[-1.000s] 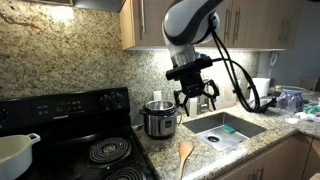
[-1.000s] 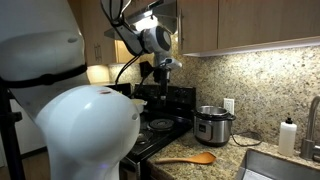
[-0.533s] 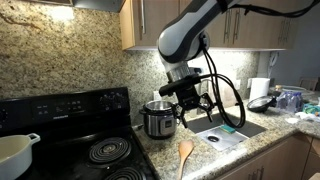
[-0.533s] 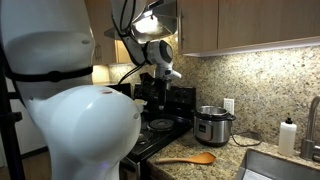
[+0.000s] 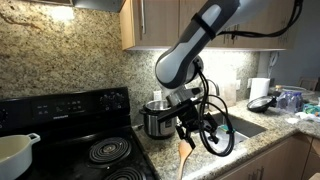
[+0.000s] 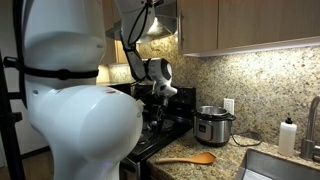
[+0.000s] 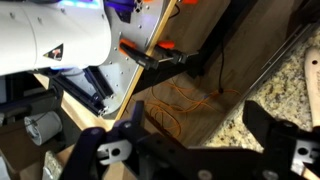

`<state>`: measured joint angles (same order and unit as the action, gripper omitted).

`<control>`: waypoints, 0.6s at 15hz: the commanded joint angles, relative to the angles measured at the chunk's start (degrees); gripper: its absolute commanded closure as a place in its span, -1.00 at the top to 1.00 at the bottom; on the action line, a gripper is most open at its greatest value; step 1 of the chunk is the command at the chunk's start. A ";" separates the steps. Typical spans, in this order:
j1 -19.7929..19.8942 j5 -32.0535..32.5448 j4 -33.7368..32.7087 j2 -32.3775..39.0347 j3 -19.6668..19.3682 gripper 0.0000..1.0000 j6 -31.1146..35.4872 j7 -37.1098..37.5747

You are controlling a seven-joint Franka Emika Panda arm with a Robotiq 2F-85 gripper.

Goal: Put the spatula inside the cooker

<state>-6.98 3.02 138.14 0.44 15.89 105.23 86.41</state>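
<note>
The middle of the spatula's handle (image 5: 181,169) (image 7: 314,112), inward from the end with the hole, is the spot my gripper needs to go to next and close on.
The light-brown wooden spatula (image 5: 185,154) lies flat on the granite counter near its front edge, in front of the cooker; it also shows in the other exterior view (image 6: 190,158). The small stainless-steel cooker (image 5: 157,120) stands on the counter between the stove and the sink, partly behind my arm; it shows fully in an exterior view (image 6: 213,125). My gripper (image 5: 197,131) is open and empty, low over the counter just right of and above the spatula. In the wrist view the open jaws (image 7: 200,130) frame the counter edge, and a pale strip at the right edge (image 7: 311,85) looks like the spatula.
A black stove (image 5: 80,125) is beside the cooker, with a white pot (image 5: 14,152) on it. A sink (image 5: 232,126) lies on the other side. A soap bottle (image 6: 289,136) stands by the sink. Wall cabinets (image 5: 150,22) hang overhead.
My arm has swung down from above the cooker and sink, and the gripper now hangs low over the counter front close to the spatula. The spatula and cooker have not moved.
</note>
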 commanded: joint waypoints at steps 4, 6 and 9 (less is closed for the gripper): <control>-0.20 -13.60 7.80 5.23 -5.22 1.00 23.88 -9.59; 0.13 -15.77 10.92 4.22 -6.78 1.00 31.91 -13.22; -0.79 -11.72 12.43 5.35 -8.58 1.00 40.33 -14.22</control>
<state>-7.11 -10.06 147.45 7.34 8.37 139.24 74.60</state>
